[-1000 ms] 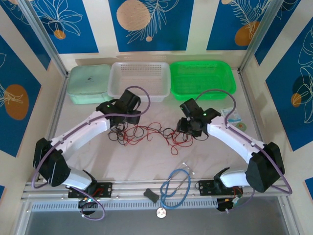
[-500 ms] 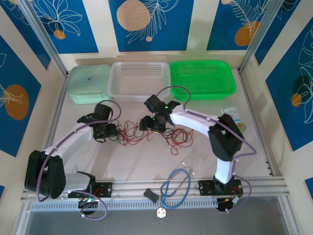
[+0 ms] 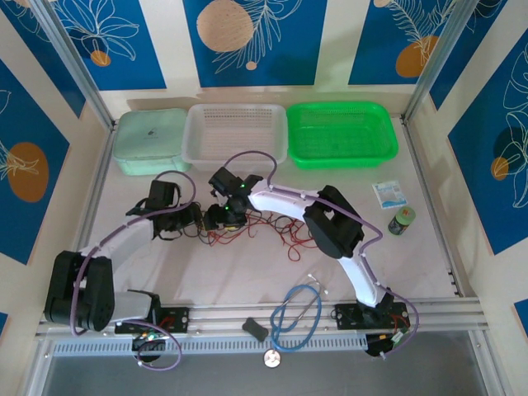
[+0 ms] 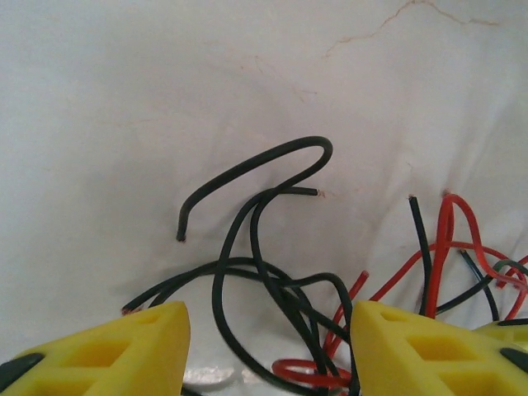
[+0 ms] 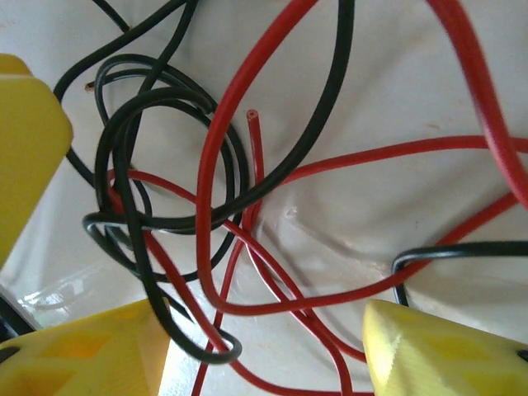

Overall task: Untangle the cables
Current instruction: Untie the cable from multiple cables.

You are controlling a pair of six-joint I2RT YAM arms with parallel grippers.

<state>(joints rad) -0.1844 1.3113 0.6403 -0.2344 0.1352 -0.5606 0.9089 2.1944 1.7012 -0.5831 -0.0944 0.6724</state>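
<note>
Black pieces and a red curl of cable lie crossed between my left gripper's fingers, so I will back away, then pinch the outer black loop [image 4: 320,147] and pull it off.
The cables [image 3: 290,241] are a tangle of thin red and black wires on the white table, stretching from the middle towards the left. My left gripper [image 3: 190,221] stands at the tangle's left end. In the left wrist view it [image 4: 268,351] is open, with black cable loops [image 4: 247,214] lying between its yellow fingers [image 4: 124,346] and red strands [image 4: 445,239] to the right. My right gripper [image 3: 217,219] hangs just right of the left one. Its jaws [image 5: 264,351] are open over crossed red cables [image 5: 247,305] and black cables [image 5: 140,206]. No cable is pinched.
A mint container [image 3: 151,140], a white basket [image 3: 235,132] and a green basket [image 3: 342,132] line the back. A blue looped tube [image 3: 295,318] lies at the front edge. A small jar [image 3: 402,221] and a packet [image 3: 388,195] sit at the right.
My right arm has swung from the tangle's right end across to its left end. My left gripper has drawn back to the left and towards me, its jaws somewhat narrower.
</note>
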